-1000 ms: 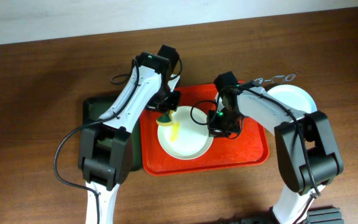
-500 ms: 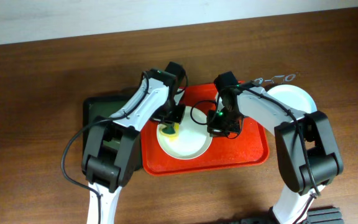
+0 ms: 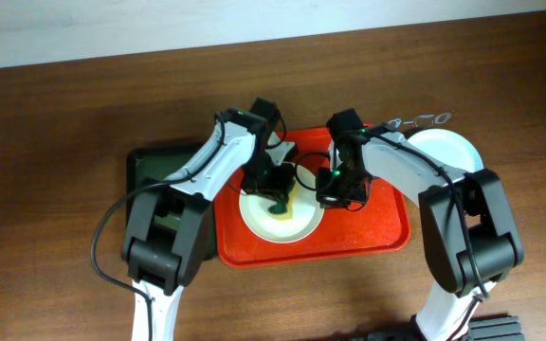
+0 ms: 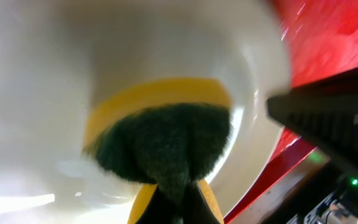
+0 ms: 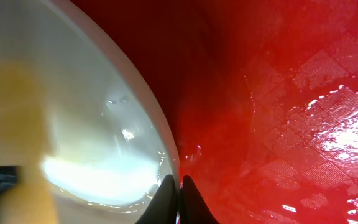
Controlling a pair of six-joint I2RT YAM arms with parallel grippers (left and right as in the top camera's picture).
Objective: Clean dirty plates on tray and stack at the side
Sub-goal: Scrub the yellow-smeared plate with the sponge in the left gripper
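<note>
My left gripper needs to let go of the green and yellow sponge in the middle of the dark green tray [image 3: 176,202].
A cream-white plate [image 3: 294,227] lies on the left half of the red tray [image 3: 379,224]. My left gripper [image 3: 275,188] is shut on a green and yellow sponge [image 3: 279,202] and presses it onto the plate. In the left wrist view the sponge [image 4: 164,142] lies flat on the plate [image 4: 42,62], with the fingers [image 4: 174,208] pinching it. My right gripper [image 3: 334,196] is shut on the plate's right rim. In the right wrist view the fingers [image 5: 178,186] clamp the rim of the plate [image 5: 86,130] over the tray [image 5: 278,93].
A pale plate [image 3: 449,152] sits on the wooden table just off the tray's right back corner. A dark green tray [image 3: 148,172] lies left of the red tray, partly under my left arm. A small metal object [image 3: 421,120] lies behind the pale plate.
My left gripper has carried the sponge right and forward, from the plate's back left edge towards its middle. The yellow streak seen a second ago no longer shows. The right gripper has not moved.
</note>
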